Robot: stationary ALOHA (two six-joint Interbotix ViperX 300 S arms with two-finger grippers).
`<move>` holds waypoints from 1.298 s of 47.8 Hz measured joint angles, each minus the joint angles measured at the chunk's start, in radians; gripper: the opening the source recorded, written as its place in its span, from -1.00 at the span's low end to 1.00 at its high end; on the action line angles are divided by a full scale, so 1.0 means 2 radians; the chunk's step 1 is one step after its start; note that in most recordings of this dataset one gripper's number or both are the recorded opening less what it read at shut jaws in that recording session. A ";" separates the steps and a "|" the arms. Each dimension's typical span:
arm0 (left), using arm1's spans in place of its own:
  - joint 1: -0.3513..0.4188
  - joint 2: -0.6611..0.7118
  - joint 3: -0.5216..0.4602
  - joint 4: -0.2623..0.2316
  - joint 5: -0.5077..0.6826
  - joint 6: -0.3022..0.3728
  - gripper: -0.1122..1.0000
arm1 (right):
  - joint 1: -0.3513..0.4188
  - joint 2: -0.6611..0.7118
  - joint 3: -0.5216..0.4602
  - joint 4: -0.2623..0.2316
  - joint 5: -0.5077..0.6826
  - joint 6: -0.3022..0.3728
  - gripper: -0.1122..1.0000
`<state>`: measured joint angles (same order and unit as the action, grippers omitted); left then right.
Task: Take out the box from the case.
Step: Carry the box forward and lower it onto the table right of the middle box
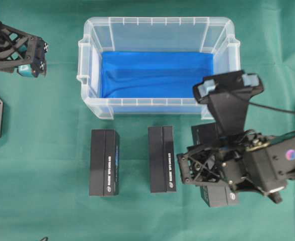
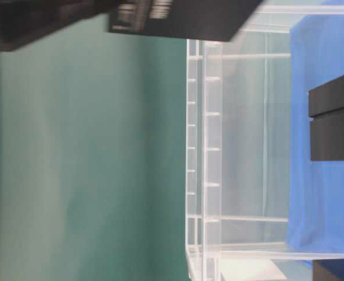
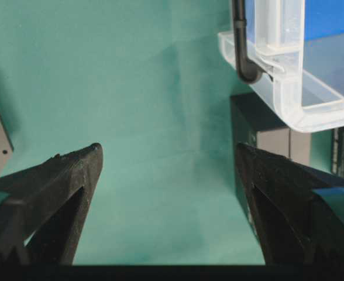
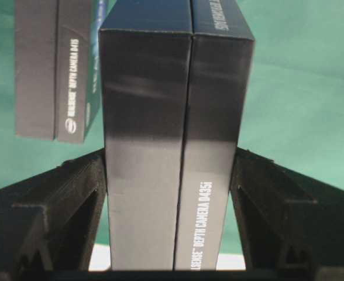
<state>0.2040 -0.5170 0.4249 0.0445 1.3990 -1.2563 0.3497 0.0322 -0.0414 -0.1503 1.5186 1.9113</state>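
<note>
My right gripper is holding its black box. Next, I let go of it on the green cloth (image 1: 208, 164) beside the middle black box, before the case.
The case (image 1: 93, 37) is a clear plastic bin at the back centre, and the overhead view shows only a blue cloth (image 1: 157, 73) inside it. My right gripper (image 1: 203, 168) is in front of the case's right corner, shut on a black box (image 4: 178, 117). Both fingers (image 4: 78, 193) press the box's long sides. I cannot tell whether this box (image 1: 222, 195) rests on the cloth or hangs just above it. My left gripper (image 1: 33, 63) is far left of the case. It stands open (image 3: 169, 158) over bare green cloth, holding nothing.
Two more black boxes lie in front of the case, one at the left (image 1: 104, 162) and one in the middle (image 1: 162, 159). The case's corner (image 3: 289, 88) and a box (image 3: 260, 129) lie ahead-right of my left gripper. Green cloth (image 1: 42, 150) covers the table.
</note>
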 measured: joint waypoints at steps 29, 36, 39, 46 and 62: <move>-0.002 0.000 -0.001 -0.001 0.000 0.000 0.87 | -0.001 0.000 0.175 0.001 -0.183 0.088 0.36; -0.002 0.000 -0.001 -0.001 0.000 0.000 0.87 | -0.001 0.000 0.196 0.002 -0.224 0.094 0.36; -0.002 0.000 -0.001 -0.001 0.000 -0.001 0.87 | -0.001 0.001 0.199 0.001 -0.232 0.094 0.36; -0.002 0.000 -0.001 -0.001 0.001 0.000 0.87 | -0.002 0.000 0.201 0.002 -0.234 0.095 0.36; -0.002 0.000 -0.001 0.000 0.000 0.000 0.87 | -0.004 0.000 0.201 0.008 -0.223 0.089 0.38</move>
<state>0.1994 -0.5170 0.4234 0.0445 1.3990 -1.2563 0.3421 0.0322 0.3605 -0.1335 1.0723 2.0893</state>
